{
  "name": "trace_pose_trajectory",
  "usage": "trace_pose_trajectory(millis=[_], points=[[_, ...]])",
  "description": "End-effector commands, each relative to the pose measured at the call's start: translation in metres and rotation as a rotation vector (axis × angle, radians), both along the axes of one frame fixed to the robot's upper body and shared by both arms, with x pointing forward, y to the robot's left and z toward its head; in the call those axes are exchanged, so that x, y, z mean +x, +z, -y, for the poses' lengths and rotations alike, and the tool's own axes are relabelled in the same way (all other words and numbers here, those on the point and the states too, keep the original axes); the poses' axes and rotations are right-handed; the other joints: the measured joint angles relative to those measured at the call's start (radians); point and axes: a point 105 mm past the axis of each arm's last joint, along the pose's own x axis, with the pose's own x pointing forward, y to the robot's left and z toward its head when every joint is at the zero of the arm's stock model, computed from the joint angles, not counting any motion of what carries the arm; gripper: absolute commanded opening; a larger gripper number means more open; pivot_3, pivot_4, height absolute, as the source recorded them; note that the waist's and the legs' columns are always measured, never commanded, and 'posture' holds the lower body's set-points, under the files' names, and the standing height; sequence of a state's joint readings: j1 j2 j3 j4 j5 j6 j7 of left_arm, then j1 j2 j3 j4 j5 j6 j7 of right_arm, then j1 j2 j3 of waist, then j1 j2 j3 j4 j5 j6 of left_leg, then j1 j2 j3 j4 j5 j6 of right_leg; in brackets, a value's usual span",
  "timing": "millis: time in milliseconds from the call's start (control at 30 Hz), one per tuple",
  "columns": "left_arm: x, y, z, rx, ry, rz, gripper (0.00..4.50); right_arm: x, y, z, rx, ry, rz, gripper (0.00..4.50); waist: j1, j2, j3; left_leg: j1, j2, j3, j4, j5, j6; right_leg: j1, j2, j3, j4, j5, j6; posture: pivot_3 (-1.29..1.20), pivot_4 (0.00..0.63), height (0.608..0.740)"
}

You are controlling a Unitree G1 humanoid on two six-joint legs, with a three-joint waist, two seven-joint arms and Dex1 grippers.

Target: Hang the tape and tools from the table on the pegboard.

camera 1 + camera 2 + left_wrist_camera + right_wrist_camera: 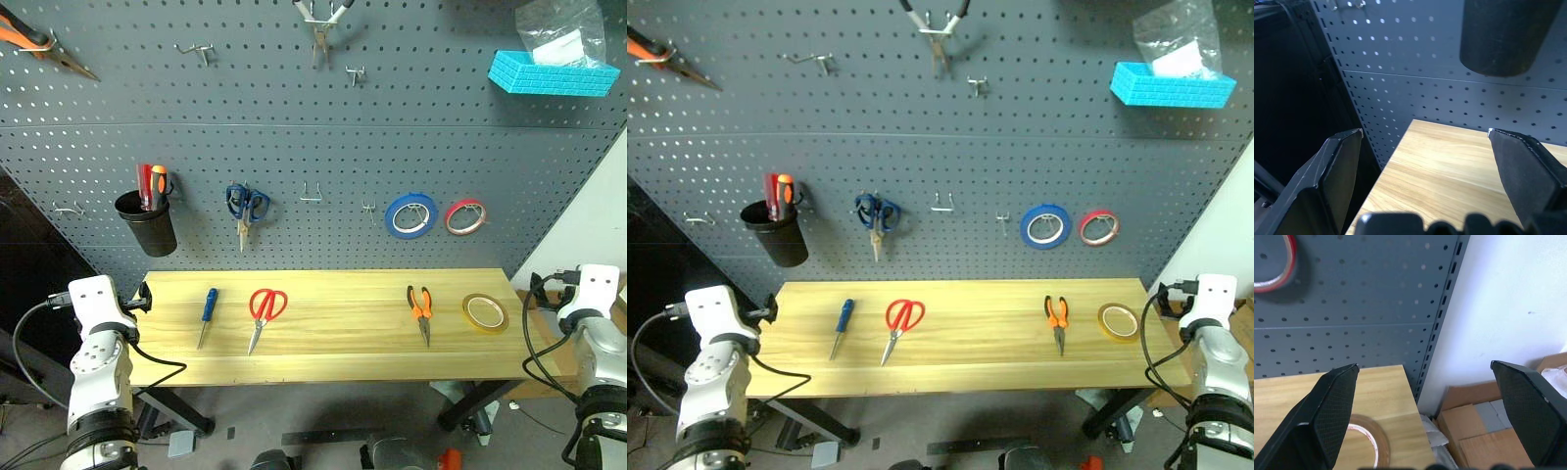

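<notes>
I should next close my right gripper on the near rim of the yellow tape (470,324), on its side toward the orange-and-black pliers.
On the light wooden table (333,357) lie, from left to right, a blue-handled screwdriver (208,313), red-handled scissors (263,315), orange-and-black pliers (421,311) and the yellow tape (485,312). The dark grey pegboard (294,137) rises behind them. My left gripper (1425,132) hovers open at the table's left end, with nothing between its fingers. At the right end my right gripper (1425,364) is open and empty too, with the tape (1369,435) just below and inward of it.
The pegboard carries a black cup (147,223) of screwdrivers, blue scissors (245,206), a blue roll (410,215), a red roll (465,216), a blue tray (554,73) and pliers (318,24) up top. Bare hooks (311,196) hang between them. Cardboard boxes (1474,426) lie past the table's right end.
</notes>
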State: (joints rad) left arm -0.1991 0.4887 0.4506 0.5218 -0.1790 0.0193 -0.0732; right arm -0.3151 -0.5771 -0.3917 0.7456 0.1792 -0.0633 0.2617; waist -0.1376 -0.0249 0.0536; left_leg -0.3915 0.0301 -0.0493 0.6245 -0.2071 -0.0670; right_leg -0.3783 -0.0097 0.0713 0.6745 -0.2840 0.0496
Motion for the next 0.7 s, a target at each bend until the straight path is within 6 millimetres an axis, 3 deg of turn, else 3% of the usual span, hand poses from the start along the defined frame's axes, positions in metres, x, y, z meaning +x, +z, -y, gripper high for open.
trace_pose_trajectory(millis=[33,233,367,467,700], points=[[0.000,0.021,-0.009,0.059,0.019,0.057,4.43,0.008,0.024,0.002,-0.035,0.016,0.081,4.50,0.000,0.000,0.000,0.000,0.000,0.000,0.000,0.000,0.000,0.000,0.000,0.000,0.000,0.000,0.000,-0.06,0.000,0.740],[-0.007,0.019,-0.016,0.063,0.069,0.038,4.43,0.010,0.024,-0.006,-0.060,0.063,0.071,4.50,0.000,0.000,0.000,0.000,0.000,0.000,0.000,0.000,0.000,0.000,0.000,0.000,0.000,0.000,0.000,-0.06,0.000,0.740],[-0.006,0.021,-0.009,0.038,0.039,0.060,4.43,0.012,0.022,-0.017,-0.088,0.124,0.055,4.50,0.001,0.000,0.000,0.000,0.000,0.000,0.000,0.000,0.000,0.000,0.000,0.000,0.000,0.000,0.000,-0.06,0.006,0.740],[0.000,0.023,0.003,-0.008,-0.002,0.058,4.43,0.014,0.020,-0.031,-0.083,0.190,0.048,4.50,0.002,0.000,0.001,0.000,0.000,0.000,0.000,0.000,0.000,0.000,0.000,0.000,0.000,0.000,0.000,-0.05,0.021,0.740],[0.018,0.036,0.057,-0.019,-0.194,0.021,4.43,0.010,0.014,-0.064,-0.047,0.331,-0.021,4.50,0.015,0.000,0.026,0.003,0.000,0.000,0.000,0.000,0.000,0.003,0.000,0.000,0.000,0.000,0.000,-0.06,0.100,0.740]])
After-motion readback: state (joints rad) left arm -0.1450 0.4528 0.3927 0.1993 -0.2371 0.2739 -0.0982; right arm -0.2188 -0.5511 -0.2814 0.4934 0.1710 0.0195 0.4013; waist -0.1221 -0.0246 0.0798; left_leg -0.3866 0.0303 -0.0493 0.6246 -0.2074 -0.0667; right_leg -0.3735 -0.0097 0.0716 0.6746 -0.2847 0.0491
